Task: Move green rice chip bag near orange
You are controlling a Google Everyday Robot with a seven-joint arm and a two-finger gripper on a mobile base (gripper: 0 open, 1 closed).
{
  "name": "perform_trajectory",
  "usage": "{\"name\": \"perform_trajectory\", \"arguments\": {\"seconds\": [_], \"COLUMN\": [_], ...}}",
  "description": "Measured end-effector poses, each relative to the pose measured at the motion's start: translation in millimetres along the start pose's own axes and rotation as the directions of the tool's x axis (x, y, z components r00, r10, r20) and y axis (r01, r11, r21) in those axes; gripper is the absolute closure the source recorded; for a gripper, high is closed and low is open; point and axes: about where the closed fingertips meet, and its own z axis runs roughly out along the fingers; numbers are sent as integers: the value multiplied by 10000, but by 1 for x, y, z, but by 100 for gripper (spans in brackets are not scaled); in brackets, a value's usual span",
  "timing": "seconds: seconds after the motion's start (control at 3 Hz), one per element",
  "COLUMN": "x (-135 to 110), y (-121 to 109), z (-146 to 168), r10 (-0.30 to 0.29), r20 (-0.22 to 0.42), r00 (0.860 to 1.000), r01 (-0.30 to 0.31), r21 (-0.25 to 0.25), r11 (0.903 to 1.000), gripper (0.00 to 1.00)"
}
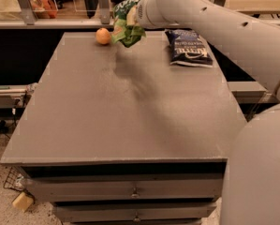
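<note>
The robot's gripper will release the green rice chip bag on the grey table [122,48] next to the orange, toward the dark blue chip bag.
The green rice chip bag [126,25] hangs crumpled in my gripper [132,17] at the far edge of the grey table [121,107]. Its lower corner is just above the tabletop. The orange [103,35] sits on the table right beside the bag, on its left, a small gap between them. My gripper is shut on the bag's upper part. My white arm [214,27] reaches in from the right.
A dark blue chip bag [188,48] lies flat at the far right of the table. Behind the table runs a shelf rail with metal posts [102,3]. Drawers [130,191] sit under the table front. My white base fills the lower right corner.
</note>
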Motion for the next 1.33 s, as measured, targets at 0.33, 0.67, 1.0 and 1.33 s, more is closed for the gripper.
{"name": "perform_trajectory", "arguments": {"seconds": [0.33,0.67,1.0,1.33], "x": [9,20,30,37], "y": [-17,-28,-33,-31], "z": [14,25,37,49], "r10": [327,693,1036,1289], "r20": [-36,-187,-461,-790], "r00": [9995,9974,9936,9885], "r01": [-326,-686,-1024,-1278], "r21": [280,332,275,187], "r11": [9991,9971,9944,9916], "gripper": [100,100,92,69]}}
